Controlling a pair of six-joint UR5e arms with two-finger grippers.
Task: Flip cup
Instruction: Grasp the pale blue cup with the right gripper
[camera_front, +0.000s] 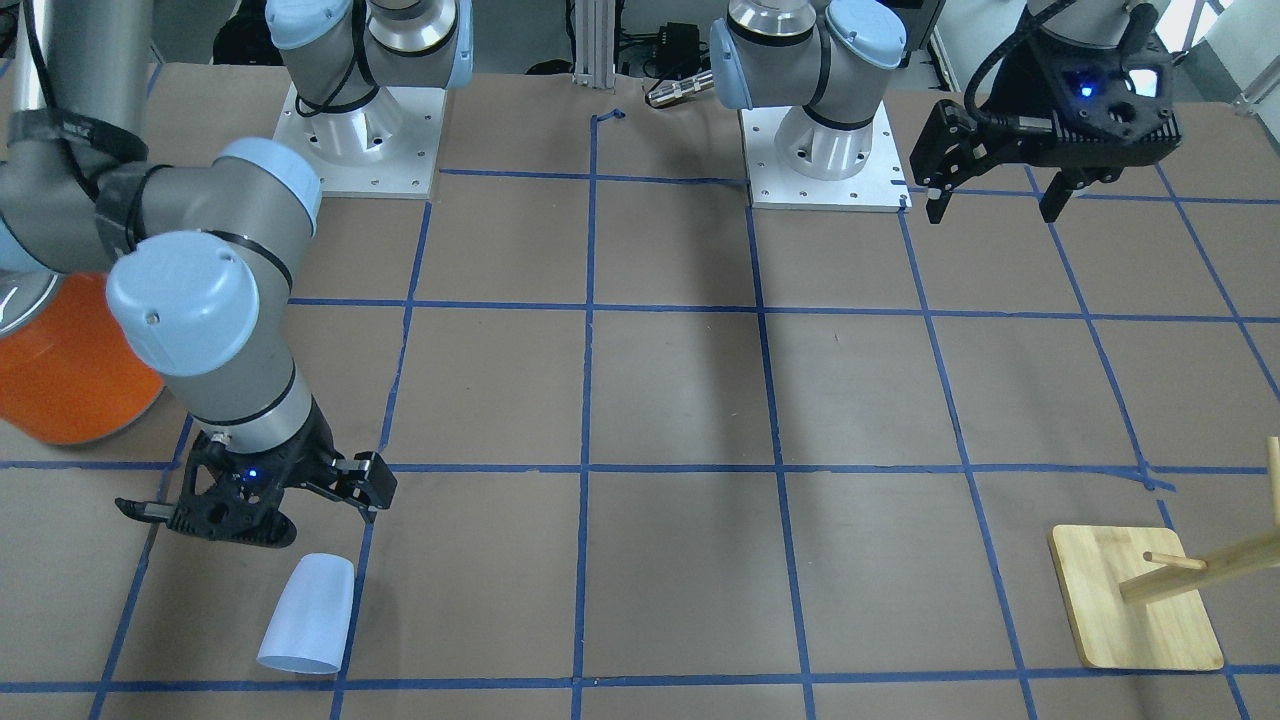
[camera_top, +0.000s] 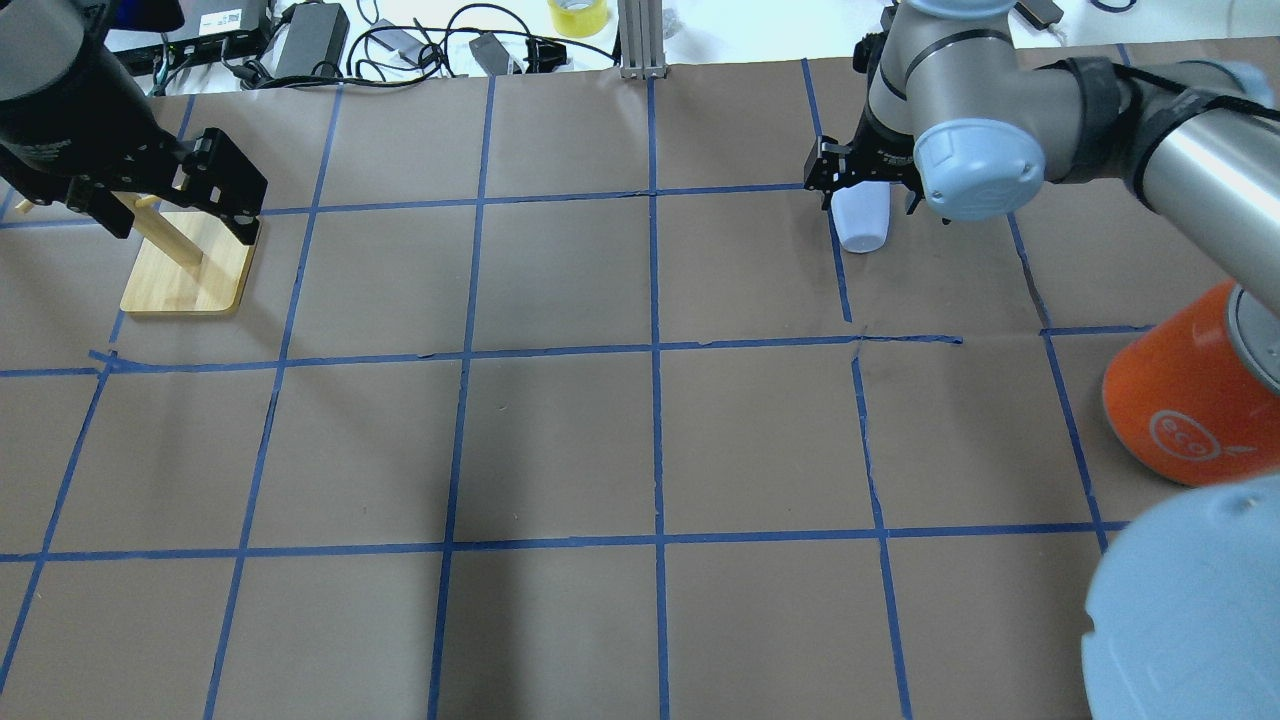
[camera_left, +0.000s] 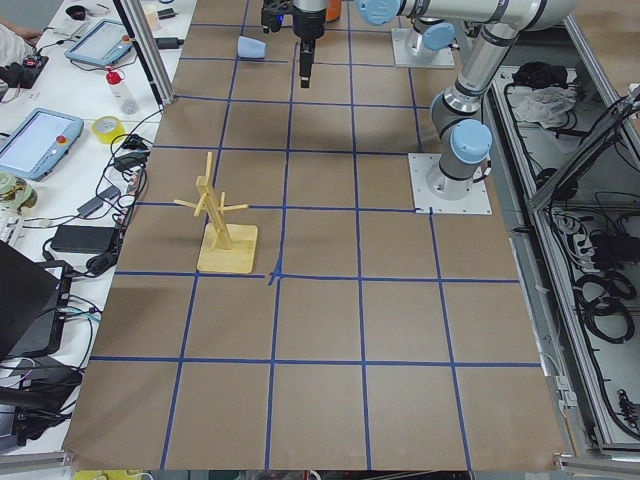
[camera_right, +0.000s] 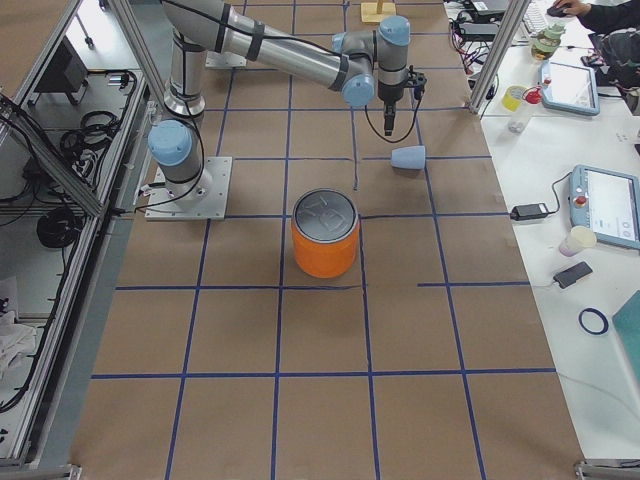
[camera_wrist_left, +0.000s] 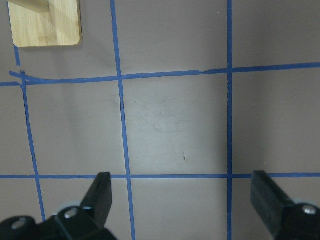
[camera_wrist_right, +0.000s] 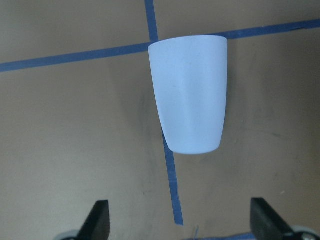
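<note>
The middle of the cup's body (camera_front: 311, 610) (camera_wrist_right: 192, 100), between its wide opening and its narrow base, will be gripped by my right gripper, with fingers on both sides.
The cup (camera_front: 305, 615) is pale bluish-white and lies on its side on the brown table, across a blue tape line. Its wide mouth points away from the robot. It also shows in the overhead view (camera_top: 862, 222) and the right wrist view (camera_wrist_right: 190, 107). My right gripper (camera_front: 250, 518) is open and empty, pointing down, moving down but still well above the table, on the robot's side of the cup's narrow base (camera_top: 865, 195) (camera_wrist_right: 182, 225). My left gripper (camera_front: 992, 210) (camera_wrist_left: 182, 200) is open and empty, high over the table near the wooden rack (camera_top: 180, 225).
A big orange can (camera_front: 70, 370) with a silver top (camera_top: 1190, 400) (camera_right: 325, 240) stands beside the right arm, on the robot's side of the cup. A wooden peg rack (camera_front: 1135, 600) on a square base stands on the robot's left (camera_top: 190, 275). Blue tape grids the table.
</note>
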